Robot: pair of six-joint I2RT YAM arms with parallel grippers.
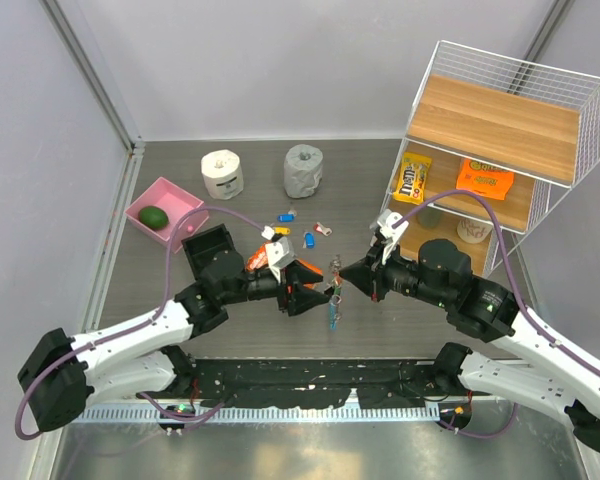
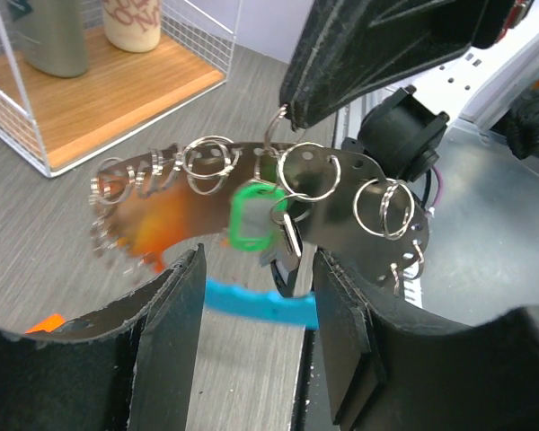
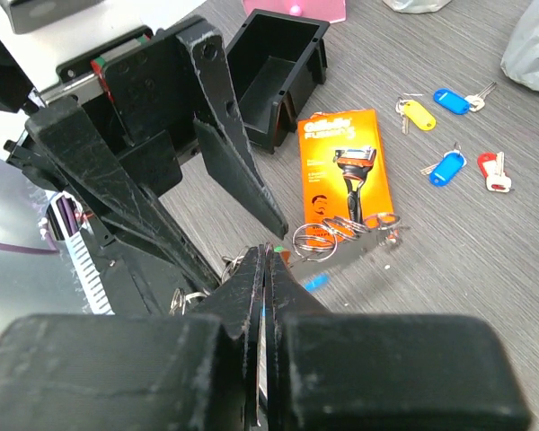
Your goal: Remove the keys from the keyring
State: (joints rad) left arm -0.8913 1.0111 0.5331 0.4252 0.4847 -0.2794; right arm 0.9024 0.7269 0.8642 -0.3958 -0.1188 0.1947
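Observation:
The grey cluster hangs from my right gripper by a split ring, so my left gripper will take the lower ring (image 2: 291, 208) before my right gripper grips the cluster.
The keyring (image 1: 335, 267) is a curved grey metal plate with several split rings, held up between my two grippers. In the left wrist view the keyring shows, with split rings along its edge and a green-tagged key (image 2: 251, 215) hanging from it. A slim light-blue band lies just below; it also shows in the top view (image 1: 332, 318). My right gripper (image 1: 346, 277) (image 3: 268, 256) is shut on a split ring at the keyring's top edge. My left gripper (image 1: 320, 292) (image 2: 259, 260) is open, its fingers either side of a small key hanging from a ring and just under the keyring.
An orange razor box (image 3: 346, 171) lies on the table behind the keyring. Loose tagged keys, yellow (image 3: 418, 114), blue (image 3: 442, 168) and red (image 3: 490, 171), lie beyond it. A pink tray (image 1: 163, 186), two rolls (image 1: 222, 173) and a wire shelf (image 1: 500, 150) stand farther back.

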